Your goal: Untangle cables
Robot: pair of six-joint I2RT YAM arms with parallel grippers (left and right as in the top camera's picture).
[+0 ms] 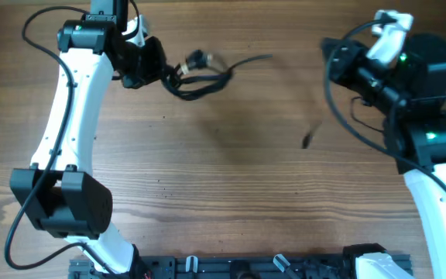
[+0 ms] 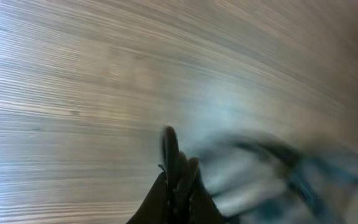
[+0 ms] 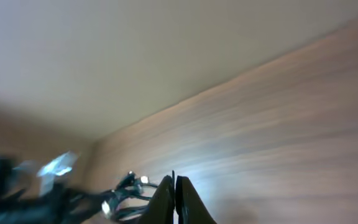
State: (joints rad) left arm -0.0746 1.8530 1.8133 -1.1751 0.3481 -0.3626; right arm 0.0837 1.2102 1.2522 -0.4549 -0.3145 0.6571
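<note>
One end of the looped bundle is pinched in my left gripper, so next I pass the bundle to my right gripper and take its looped cables (image 1: 206, 91) with my left gripper.
A bundle of thin black cables (image 1: 197, 77) with small plug ends hangs from my left gripper above the wooden table. My left gripper (image 1: 161, 71) is shut on the bundle's left side. In the left wrist view the fingers (image 2: 176, 167) are pinched on a dark cord, with the blurred cables (image 2: 272, 168) to their right. One strand (image 1: 254, 59) trails right from the bundle. My right gripper (image 1: 327, 48) is shut on nothing. Its fingers (image 3: 174, 183) show nothing between them. A blurred plug end (image 1: 306, 141) shows far to its left. The bundle shows in the right wrist view (image 3: 120, 196) at lower left.
The wooden table (image 1: 231, 186) fills the view. A black rail (image 1: 285, 267) with clips runs along the front edge. Thicker black wires (image 1: 339, 108) loop from the right arm, and others (image 1: 37, 46) loop from the left arm.
</note>
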